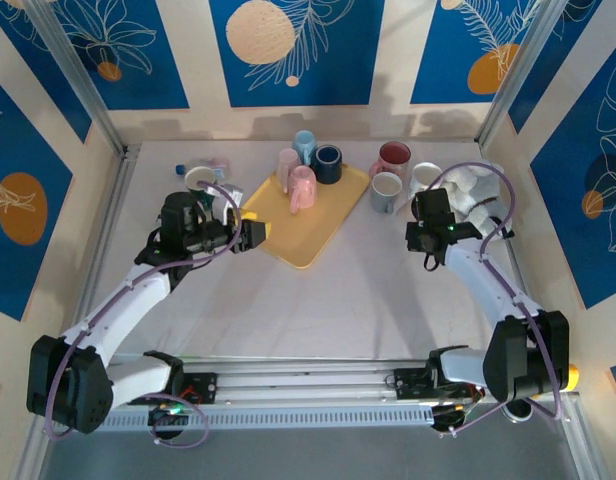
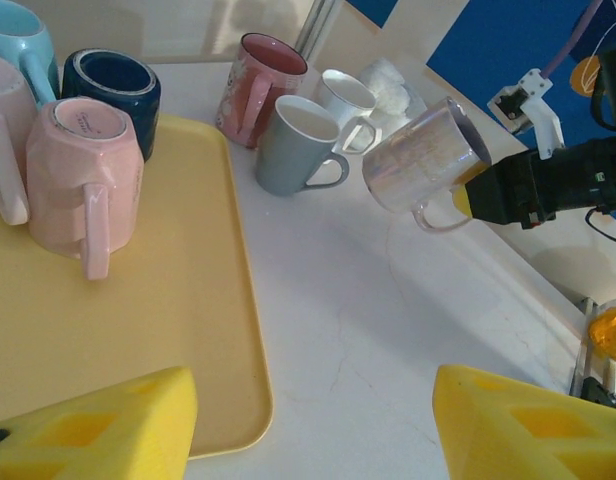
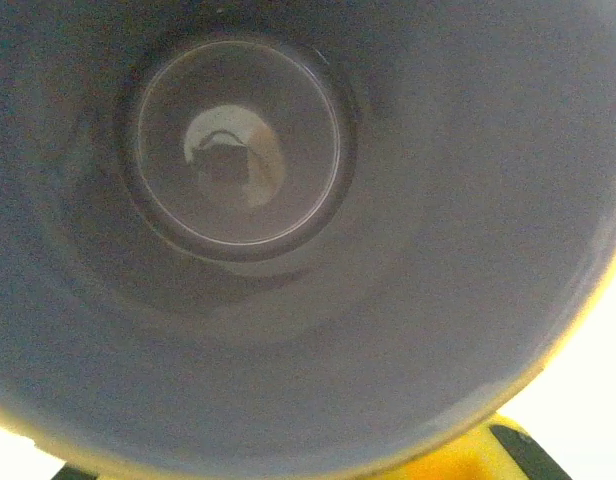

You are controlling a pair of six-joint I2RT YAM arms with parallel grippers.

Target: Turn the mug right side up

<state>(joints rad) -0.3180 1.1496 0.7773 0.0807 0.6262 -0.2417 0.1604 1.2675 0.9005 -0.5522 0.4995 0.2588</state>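
I will set the pearly mug down on the table (image 1: 406, 203) with my right gripper, beside the grey mug, just before the white mug.
A pearly, iridescent mug (image 2: 423, 160) hangs tilted above the table, mouth toward the upper right and handle underneath. My right gripper (image 2: 466, 192) is shut on its handle, and a yellow finger (image 3: 458, 455) shows below the mug's dim grey inside (image 3: 238, 140). From above, the right gripper (image 1: 428, 228) hovers just in front of the mugs at the back right. My left gripper (image 2: 313, 420) is open and holds nothing, high over the left edge of the yellow tray (image 2: 118, 340). From above, the left gripper (image 1: 254, 228) is at the tray's (image 1: 308, 235) left edge.
On the tray a pink mug (image 2: 83, 175) stands base up, next to a pale pink (image 1: 286, 165), a light blue (image 1: 305, 145) and a dark blue mug (image 1: 328, 163). Maroon (image 2: 263, 85), grey (image 2: 293, 145) and white (image 2: 346, 100) mugs stand upright right of the tray.
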